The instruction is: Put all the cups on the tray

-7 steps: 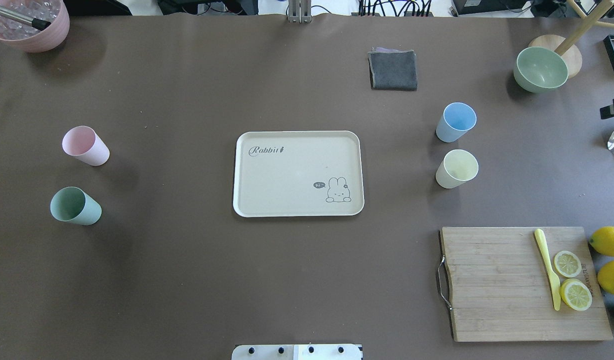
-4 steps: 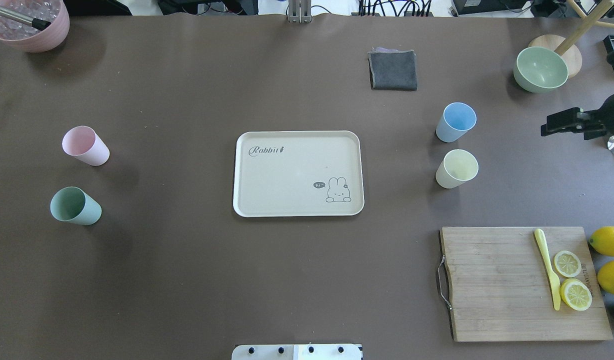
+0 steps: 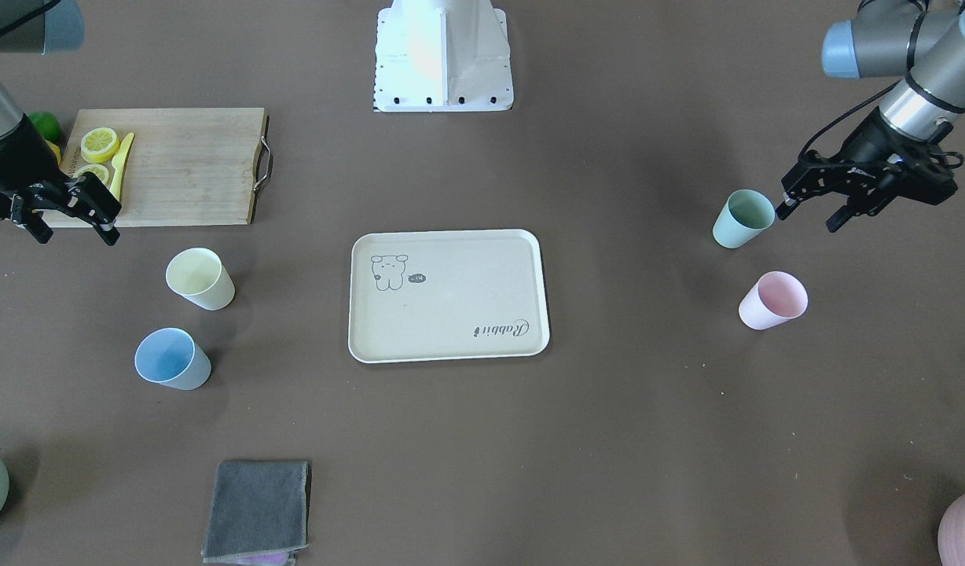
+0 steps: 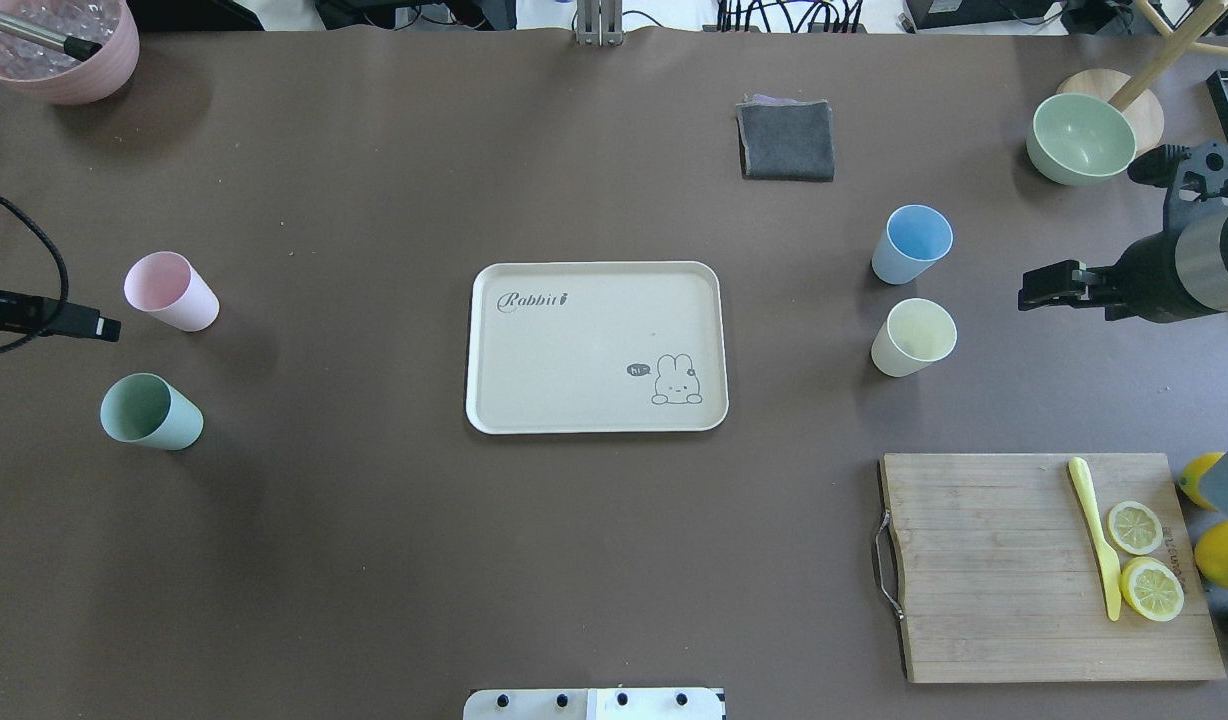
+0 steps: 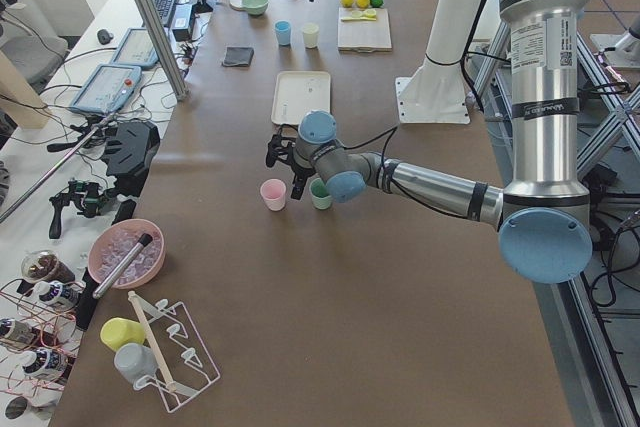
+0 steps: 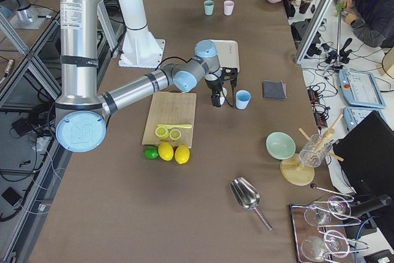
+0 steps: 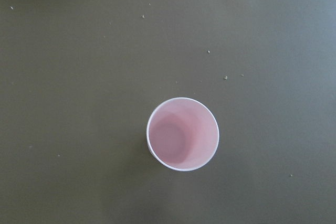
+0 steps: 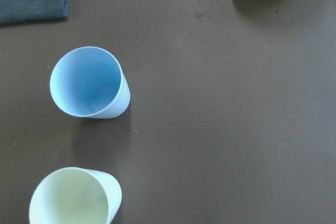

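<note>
Next, my right gripper closes on the pale yellow cup's rim (image 3: 168, 267) (image 8: 107, 205), on the side that faces away from the cream Rabbit tray.
The cream Rabbit tray (image 4: 594, 266) lies empty mid-table, also in the front view (image 3: 451, 346). The pink cup (image 4: 169, 290) and mint green cup (image 4: 149, 411) stand left of it, upright. The light blue cup (image 4: 912, 244) and pale yellow cup (image 4: 914, 337) stand right of it. My left gripper (image 3: 806, 218) is open and empty, hovering beside the green cup (image 3: 743, 218) and pink cup (image 3: 773, 300). The left wrist view looks straight down on the pink cup (image 7: 182, 134). My right gripper (image 3: 74, 236) is open and empty, raised to the outer side of the yellow cup (image 3: 199, 278) and blue cup (image 3: 171, 358).
A wooden cutting board (image 4: 994, 570) with lemon slices and a yellow knife lies front right, with lemons beside it. A pale-green bowl (image 4: 1081, 138) and a grey cloth (image 4: 786, 140) are at the back right. A mauve-pink pot (image 4: 64, 60) is at the back left.
Both arms have come into the overhead view: the right gripper moved in from the right edge towards the blue and yellow cups, the left appeared at the left edge. Cups and tray have not moved.
</note>
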{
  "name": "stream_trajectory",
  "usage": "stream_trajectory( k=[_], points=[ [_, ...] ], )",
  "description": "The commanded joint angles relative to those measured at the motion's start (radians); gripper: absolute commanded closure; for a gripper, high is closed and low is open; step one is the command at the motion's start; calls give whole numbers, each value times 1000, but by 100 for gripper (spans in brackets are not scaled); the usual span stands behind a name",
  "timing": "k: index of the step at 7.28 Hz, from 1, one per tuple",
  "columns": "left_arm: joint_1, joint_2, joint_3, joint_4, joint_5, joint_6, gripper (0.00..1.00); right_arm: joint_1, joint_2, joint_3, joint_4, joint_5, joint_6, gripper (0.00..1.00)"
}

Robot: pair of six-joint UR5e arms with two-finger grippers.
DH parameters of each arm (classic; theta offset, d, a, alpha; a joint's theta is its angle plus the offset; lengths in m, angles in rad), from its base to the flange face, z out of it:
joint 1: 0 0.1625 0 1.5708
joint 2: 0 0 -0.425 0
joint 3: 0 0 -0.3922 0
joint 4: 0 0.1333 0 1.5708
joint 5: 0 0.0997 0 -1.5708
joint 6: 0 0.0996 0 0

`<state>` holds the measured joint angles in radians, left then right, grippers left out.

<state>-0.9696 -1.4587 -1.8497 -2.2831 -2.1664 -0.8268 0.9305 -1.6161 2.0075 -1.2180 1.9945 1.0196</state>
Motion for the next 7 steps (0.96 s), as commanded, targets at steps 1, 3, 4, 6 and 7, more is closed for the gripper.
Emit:
stream_trajectory(
  k=[1, 3, 4, 6, 7],
  points=[
    [93, 62, -8, 1, 54, 1, 47, -15, -5, 0, 0, -3, 2, 0],
    [129, 81, -14, -1, 54, 3, 48, -24, -7, 0, -2, -13, 2, 0],
    [146, 81, -13, -1, 56, -2, 53, -33, -8, -1, -5, -14, 2, 0],
    [147, 74, -3, -1, 56, -5, 100, -76, -2, -9, -11, -64, 2, 5],
    [147, 70, -2, -1, 66, -3, 100, -81, 4, -13, -12, -63, 1, 14]
  ],
)
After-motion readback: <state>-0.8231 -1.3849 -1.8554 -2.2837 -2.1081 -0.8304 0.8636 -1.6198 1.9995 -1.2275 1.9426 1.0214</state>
